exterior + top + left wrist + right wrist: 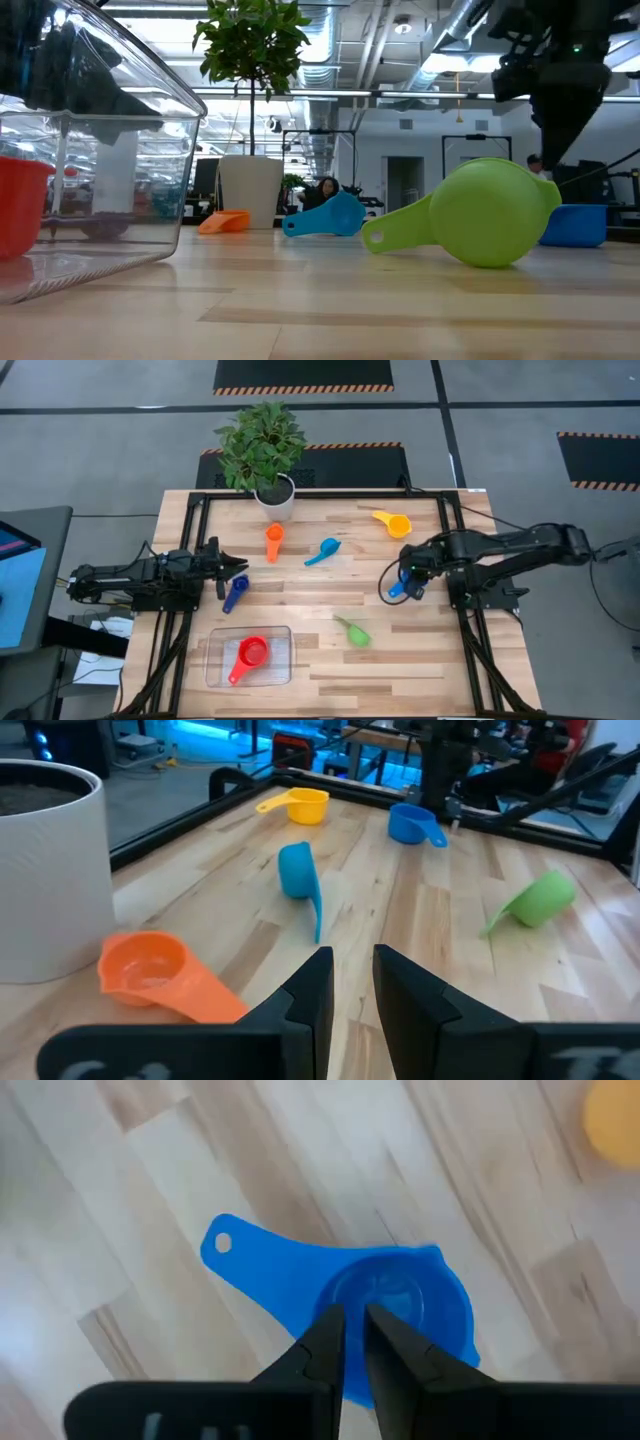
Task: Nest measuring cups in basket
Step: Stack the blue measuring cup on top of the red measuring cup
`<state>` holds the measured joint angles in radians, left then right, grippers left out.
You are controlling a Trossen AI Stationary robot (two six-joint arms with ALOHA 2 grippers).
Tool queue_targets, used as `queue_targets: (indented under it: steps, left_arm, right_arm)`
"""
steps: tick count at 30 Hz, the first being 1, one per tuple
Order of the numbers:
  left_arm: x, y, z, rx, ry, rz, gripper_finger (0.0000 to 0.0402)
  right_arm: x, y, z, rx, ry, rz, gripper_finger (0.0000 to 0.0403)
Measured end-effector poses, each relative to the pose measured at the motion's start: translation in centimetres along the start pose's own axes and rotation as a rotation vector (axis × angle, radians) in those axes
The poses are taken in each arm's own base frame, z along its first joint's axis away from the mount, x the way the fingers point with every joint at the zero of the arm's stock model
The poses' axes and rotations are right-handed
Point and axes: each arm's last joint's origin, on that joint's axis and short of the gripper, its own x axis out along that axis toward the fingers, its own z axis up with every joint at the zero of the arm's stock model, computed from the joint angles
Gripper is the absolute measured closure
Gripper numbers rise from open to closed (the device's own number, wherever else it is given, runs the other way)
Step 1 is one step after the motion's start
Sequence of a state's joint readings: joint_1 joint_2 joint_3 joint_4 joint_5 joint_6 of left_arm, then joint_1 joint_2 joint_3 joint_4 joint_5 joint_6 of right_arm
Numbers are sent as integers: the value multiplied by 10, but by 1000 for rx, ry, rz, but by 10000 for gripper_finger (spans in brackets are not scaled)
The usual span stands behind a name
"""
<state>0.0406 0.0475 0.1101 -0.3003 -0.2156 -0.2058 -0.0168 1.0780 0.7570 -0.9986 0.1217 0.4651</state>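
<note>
My right gripper will let go of the blue measuring cup on the wood [351, 585] between the light blue cup and the green cup.
My right gripper [413, 582] points down over the blue measuring cup [400, 1305], its fingers shut and a little above the cup [578, 225] in the low view. My left gripper [352, 990] waits partly open at the table's left side, beside the dark blue cup [235, 592]. The red cup [250, 657] lies inside the clear basket [282, 670] at the near left. Loose on the wood lie the orange [273, 542], light blue [322, 551], yellow [392, 522] and green [352, 630] cups, the green one resting on its side.
A white pot [276, 495] with a leafy plant stands at the table's far edge, behind the orange cup. Black frame rails [455, 540] run along the table's left and right sides. Bare wood lies between the basket and the green cup.
</note>
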Motion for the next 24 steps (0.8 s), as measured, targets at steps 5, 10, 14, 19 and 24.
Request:
queue_targets:
  steps: [5, 10, 14, 19, 24]
  left_arm:
    - [0, 0, 0, 0, -1, 2, 340]
    - [0, 0, 0, 0, 0, 2, 340]
    - [0, 0, 0, 0, -4, 1, 340]
    - [0, 0, 0, -5, -4, 1, 340]
    - [0, 0, 0, -7, -4, 1, 340]
  right_arm:
    - [8, 6, -3, -143, 87, -15, 340]
    - [15, 10, -7, -155, 175, -54, 340]
    - [25, 12, -4, -106, 201, -116, 340]
    - [42, 15, 0, -64, 231, -248, 340]
    - [57, 17, 3, -33, 250, -328, 340]
